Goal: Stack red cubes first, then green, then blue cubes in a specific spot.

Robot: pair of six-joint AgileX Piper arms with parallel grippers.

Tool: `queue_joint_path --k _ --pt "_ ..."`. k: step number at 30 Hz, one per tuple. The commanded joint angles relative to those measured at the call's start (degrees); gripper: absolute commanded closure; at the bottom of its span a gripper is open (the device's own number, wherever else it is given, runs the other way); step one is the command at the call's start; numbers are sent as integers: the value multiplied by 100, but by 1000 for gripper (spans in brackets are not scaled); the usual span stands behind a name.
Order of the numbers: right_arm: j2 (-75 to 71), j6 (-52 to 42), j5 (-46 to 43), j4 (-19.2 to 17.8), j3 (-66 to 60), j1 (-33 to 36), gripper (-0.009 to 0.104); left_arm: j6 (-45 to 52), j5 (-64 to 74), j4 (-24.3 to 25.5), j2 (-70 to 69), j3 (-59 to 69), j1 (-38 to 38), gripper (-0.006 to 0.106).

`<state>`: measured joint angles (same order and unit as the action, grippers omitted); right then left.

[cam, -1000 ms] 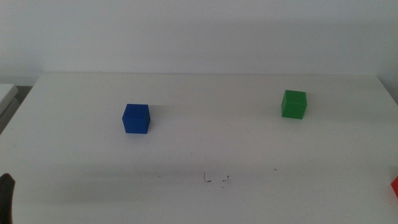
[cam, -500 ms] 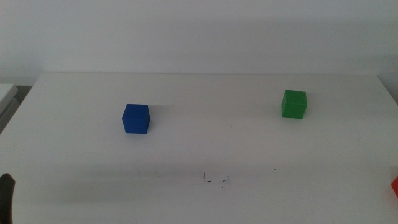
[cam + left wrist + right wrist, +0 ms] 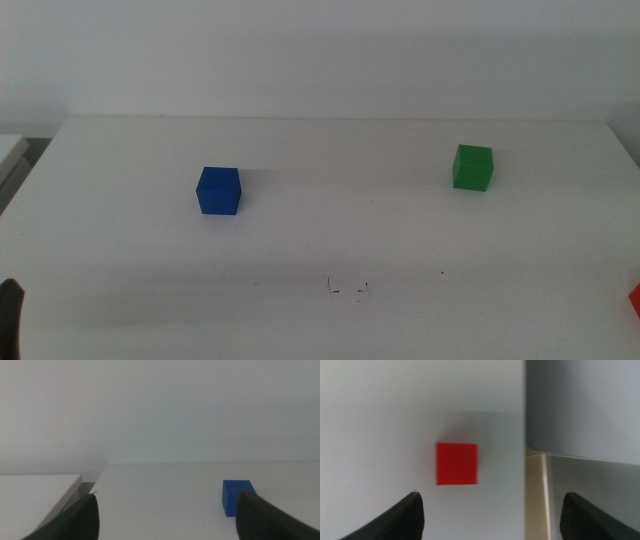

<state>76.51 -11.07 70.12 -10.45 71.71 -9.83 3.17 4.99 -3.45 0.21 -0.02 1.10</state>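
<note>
The robot's right gripper should next move down and close on two opposite sides of the red cube (image 3: 636,299) (image 3: 457,464), near the edge of the table.
The blue cube (image 3: 219,191) sits on the white table at middle left, and the green cube (image 3: 473,167) at the back right. Only a sliver of the red cube (image 3: 635,298) shows at the right edge. The specific spot (image 3: 348,289), a few dark scribbles, lies bare near the front centre. My left gripper (image 3: 168,496) is open and well above the table's left side, with the blue cube (image 3: 237,497) ahead, beside one jaw. Above the red cube (image 3: 456,463) my right gripper (image 3: 493,495) hangs open, holding nothing.
A tiny dark speck (image 3: 443,272) lies right of the scribbles. In the right wrist view the table's edge (image 3: 525,435) runs close beside the red cube. A dark bit of the left gripper (image 3: 10,315) shows at the middle view's lower left corner.
</note>
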Motion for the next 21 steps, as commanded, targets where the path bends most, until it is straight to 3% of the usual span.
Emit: queue_joint_path --k 1,5,10,21 --pt "175 -205 -15 163 53 -57 2 -1 -48 0 -21 2 -1 7" --pt "351 -289 -15 360 53 -57 2 -1 -59 0 -21 2 -1 7" --pt "322 -223 -15 27 53 -57 2 -1 -59 0 -21 2 -1 7" --pt "264 29 -15 75 53 -57 2 -1 -47 0 -21 2 -1 7"
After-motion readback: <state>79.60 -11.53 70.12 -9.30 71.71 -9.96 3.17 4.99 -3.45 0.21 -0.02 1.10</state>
